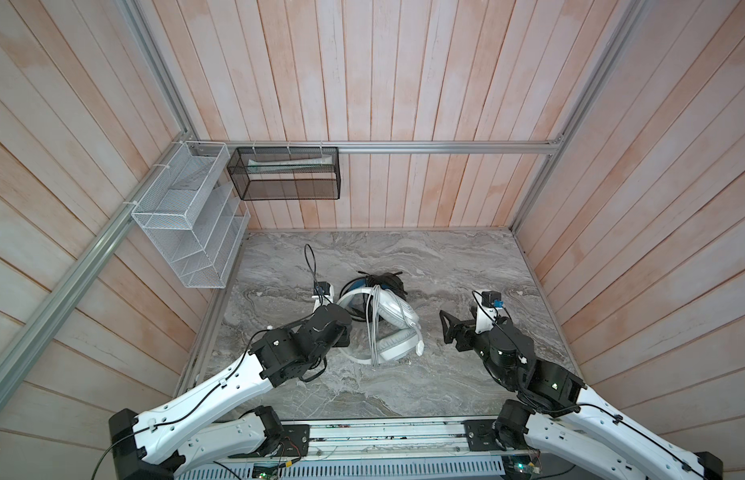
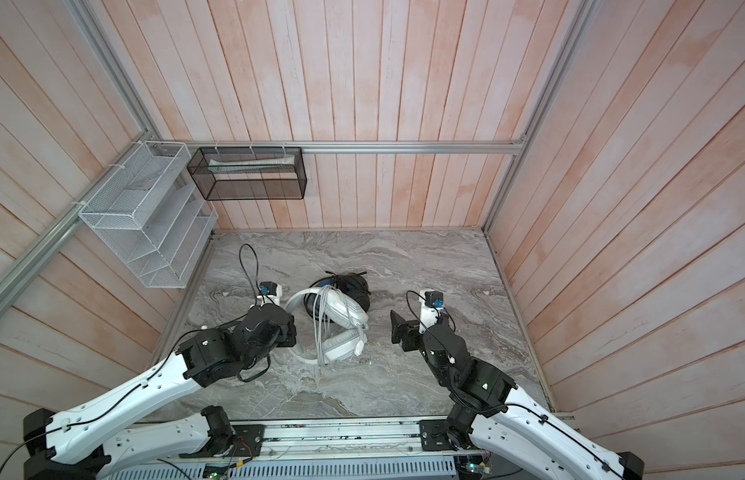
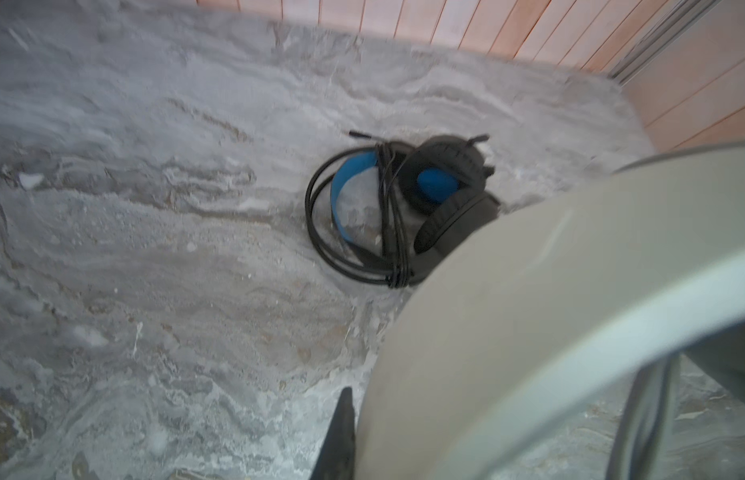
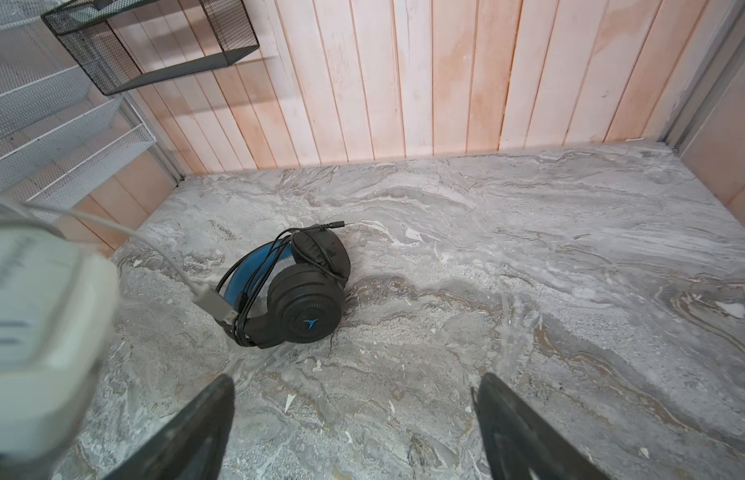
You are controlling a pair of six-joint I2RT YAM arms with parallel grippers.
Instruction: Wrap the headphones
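I need to use my left gripper to set the white-grey headphones down on the marble (image 1: 371,362) (image 3: 388,425) just in front of the black headphones.
The white-grey headphones (image 1: 398,320) (image 2: 346,316) hang above the table, with their grey cable (image 1: 375,324) (image 2: 323,328) looped several times across the headband and ear cups. Its plug (image 4: 215,305) hangs loose. Just behind them are the black headphones (image 1: 389,282) (image 2: 350,284) (image 3: 437,199) (image 4: 296,291) with a blue inner band, their black cable coiled round them. My left gripper (image 1: 344,332) (image 2: 289,332) (image 3: 362,436) is shut on the white headband (image 3: 529,291); one finger (image 3: 341,432) shows beside it. My right gripper (image 1: 447,328) (image 2: 398,328) (image 4: 354,382) stands open and empty, right of the white ear cup (image 4: 30,324).
A white wire rack (image 1: 188,224) (image 2: 146,232) hangs on the left wall. A black mesh basket (image 1: 287,174) (image 2: 250,174) on the back wall holds a pale tube. Wooden walls close in the marble table (image 1: 466,266) on three sides.
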